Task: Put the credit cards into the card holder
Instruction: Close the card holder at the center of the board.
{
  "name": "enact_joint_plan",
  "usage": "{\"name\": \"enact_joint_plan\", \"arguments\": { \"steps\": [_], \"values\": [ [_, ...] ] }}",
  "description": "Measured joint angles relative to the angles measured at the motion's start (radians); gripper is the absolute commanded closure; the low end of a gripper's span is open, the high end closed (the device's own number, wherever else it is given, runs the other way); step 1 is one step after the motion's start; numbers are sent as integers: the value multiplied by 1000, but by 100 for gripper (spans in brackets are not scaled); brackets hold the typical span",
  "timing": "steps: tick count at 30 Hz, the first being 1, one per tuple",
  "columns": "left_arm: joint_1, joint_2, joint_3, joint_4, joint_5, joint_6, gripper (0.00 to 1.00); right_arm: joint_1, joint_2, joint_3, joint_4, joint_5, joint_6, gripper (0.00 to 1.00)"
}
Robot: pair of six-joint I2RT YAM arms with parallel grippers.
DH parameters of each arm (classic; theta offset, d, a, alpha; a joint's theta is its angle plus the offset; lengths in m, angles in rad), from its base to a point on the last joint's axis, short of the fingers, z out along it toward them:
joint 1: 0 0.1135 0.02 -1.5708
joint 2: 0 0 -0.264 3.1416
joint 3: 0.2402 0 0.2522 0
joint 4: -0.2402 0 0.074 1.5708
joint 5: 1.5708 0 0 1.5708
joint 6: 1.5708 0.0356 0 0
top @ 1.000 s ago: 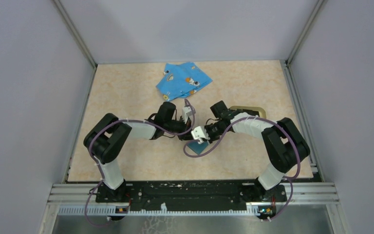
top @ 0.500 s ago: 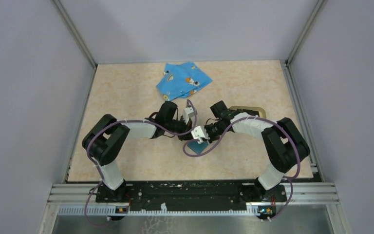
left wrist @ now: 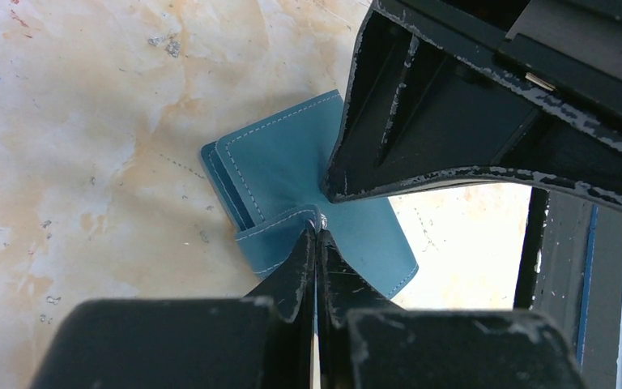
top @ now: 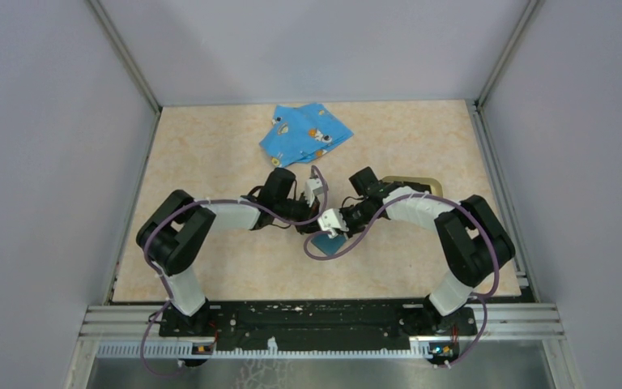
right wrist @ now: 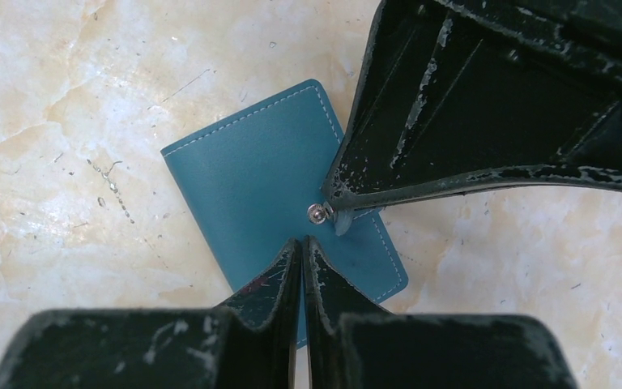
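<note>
The shut fingers of my right gripper are beside the card holder's flap that my left gripper holds, so my right gripper will open and take the flap by the metal snap (right wrist: 317, 214).
The teal card holder (top: 330, 245) lies on the table between both arms. In the left wrist view the card holder (left wrist: 279, 170) is partly open, with one flap raised. My left gripper (left wrist: 317, 228) is shut on that flap, right at the metal snap. In the right wrist view my right gripper (right wrist: 302, 241) is shut, its tips resting on the holder's (right wrist: 243, 178) flat cover beside the snap. In the top view the left gripper (top: 314, 227) and the right gripper (top: 325, 233) meet over the holder. No credit card shows clearly in any view.
A bright blue cartoon-print cloth (top: 304, 134) lies at the back centre. A tan oval tray (top: 421, 181) sits behind the right arm, mostly hidden. Enclosure walls stand on the left, right and back of the marbled table.
The left arm has shifted slightly toward the holder since a second ago. Both grippers stay together at the holder.
</note>
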Motion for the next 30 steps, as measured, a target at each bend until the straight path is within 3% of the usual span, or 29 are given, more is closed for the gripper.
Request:
{"name": "enact_joint_plan", "arguments": {
  "steps": [30],
  "values": [
    [-17, 11, 38, -59, -14, 66, 100, 0, 3, 4, -2, 1, 8, 92]
  ]
}}
